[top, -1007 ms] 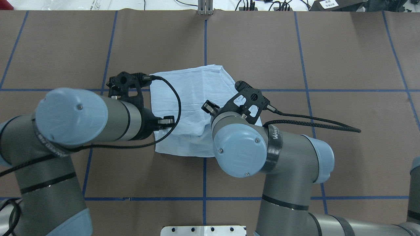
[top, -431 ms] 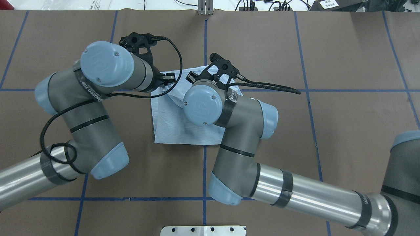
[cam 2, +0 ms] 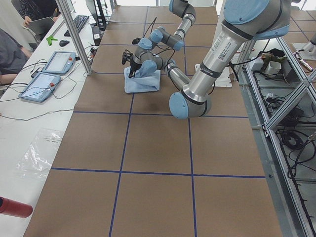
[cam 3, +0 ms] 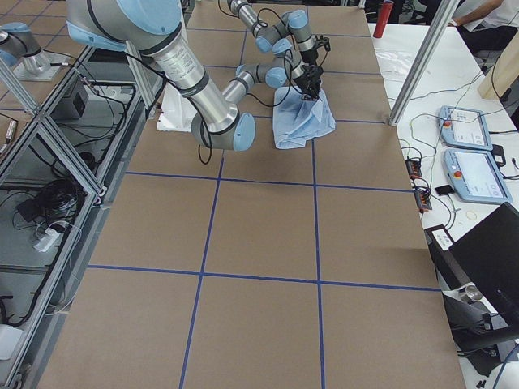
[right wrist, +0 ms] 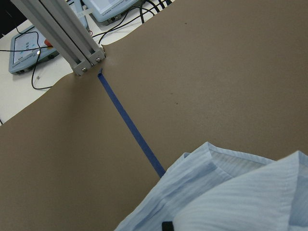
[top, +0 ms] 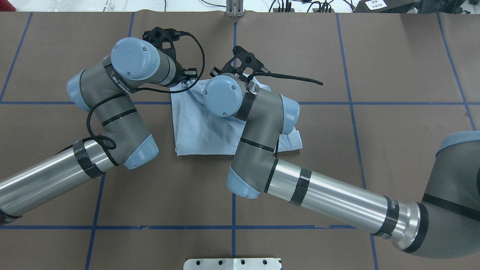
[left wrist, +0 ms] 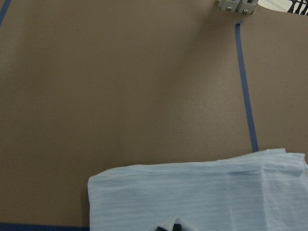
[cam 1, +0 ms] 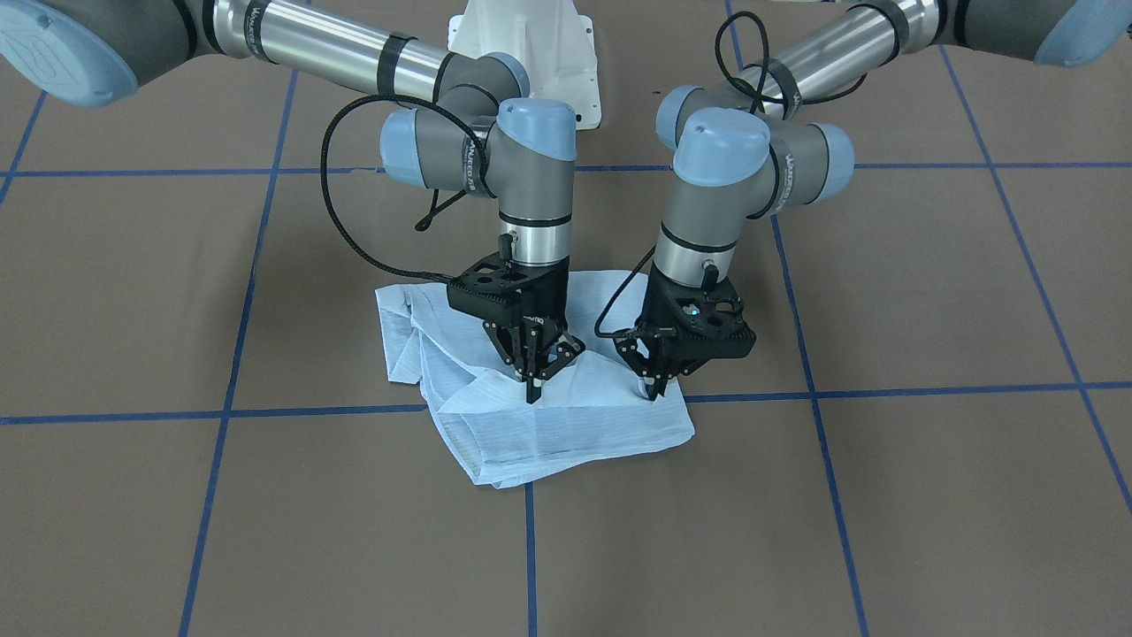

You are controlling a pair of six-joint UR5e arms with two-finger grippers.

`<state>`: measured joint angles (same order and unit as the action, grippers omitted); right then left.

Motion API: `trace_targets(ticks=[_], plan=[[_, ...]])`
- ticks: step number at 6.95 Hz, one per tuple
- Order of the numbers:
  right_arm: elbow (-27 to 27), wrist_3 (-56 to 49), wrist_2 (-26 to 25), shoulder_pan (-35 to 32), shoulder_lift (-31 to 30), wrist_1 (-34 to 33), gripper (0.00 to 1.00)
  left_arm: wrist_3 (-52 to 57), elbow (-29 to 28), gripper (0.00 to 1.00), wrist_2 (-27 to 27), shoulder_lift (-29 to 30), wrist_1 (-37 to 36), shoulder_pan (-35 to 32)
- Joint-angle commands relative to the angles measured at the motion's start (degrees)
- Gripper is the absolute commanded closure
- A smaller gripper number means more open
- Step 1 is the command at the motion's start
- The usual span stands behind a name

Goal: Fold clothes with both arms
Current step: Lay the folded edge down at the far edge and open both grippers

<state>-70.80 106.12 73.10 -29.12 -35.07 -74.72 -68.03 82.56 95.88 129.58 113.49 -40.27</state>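
The shirt's upper layer stops short of its far edge, so next I lay it down, then my left gripper needs to pinch the upper layer's corner (cam 1: 638,396) and pull it farther.
The pale blue striped shirt (cam 1: 566,429) lies folded in a rough rectangle at the table's middle, and also shows in the overhead view (top: 206,138). My left gripper (cam 1: 653,389) points down with its fingers pinched together on an upper layer of the shirt near its far edge. My right gripper (cam 1: 533,389) does the same beside it, also shut on the fabric. In the overhead view both grippers are partly visible beyond their wrists. The left wrist view shows the shirt's far edge (left wrist: 202,192) on the brown table, and the right wrist view shows a folded corner (right wrist: 231,197).
The brown table cover (top: 393,56) has blue tape lines. An aluminium post (top: 234,9) stands at the far edge. The white pedestal base (cam 1: 522,40) is behind the arms. Operators' tablets (cam 2: 49,69) and a red bottle (cam 2: 15,207) lie on the side table.
Both arms have reached forward, away from the robot, carrying the shirt's near part over towards its far edge. The shirt's near hem now lies farther from the robot.
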Motion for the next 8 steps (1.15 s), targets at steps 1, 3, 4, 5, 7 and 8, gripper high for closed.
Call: trace_targets(ticks=[1, 3, 4, 5, 7, 8], plan=[[6.17, -0.56, 0.20, -0.68, 2.54, 3.60, 1.00, 1.15, -4.33, 1.00, -0.08, 0.59, 1.83, -0.60], [9.87, -0.56, -0.06, -1.03, 3.86, 5.45, 1.00, 1.15, -5.39, 1.00, -0.17, 0.59, 1.91, -0.51], [11.20, -1.08, 0.03, -1.29, 3.78, 7.38, 0.69, 2.80, -5.57, 0.17, -0.17, 0.41, 1.91, -0.51], [11.12, -7.09, 0.98, -2.43, 4.39, 7.49, 0.03, 8.04, -5.57, 0.00, -0.08, -0.11, 5.05, -1.04], [9.72, -13.08, 10.19, -6.64, 4.58, 7.40, 0.00, 10.55, -4.26, 0.00, 2.01, -1.69, 6.93, -1.48], [8.06, -15.39, 12.40, -7.35, 3.09, 7.40, 0.00, 10.12, -3.21, 0.00, 3.07, -1.78, 6.58, -1.31]])
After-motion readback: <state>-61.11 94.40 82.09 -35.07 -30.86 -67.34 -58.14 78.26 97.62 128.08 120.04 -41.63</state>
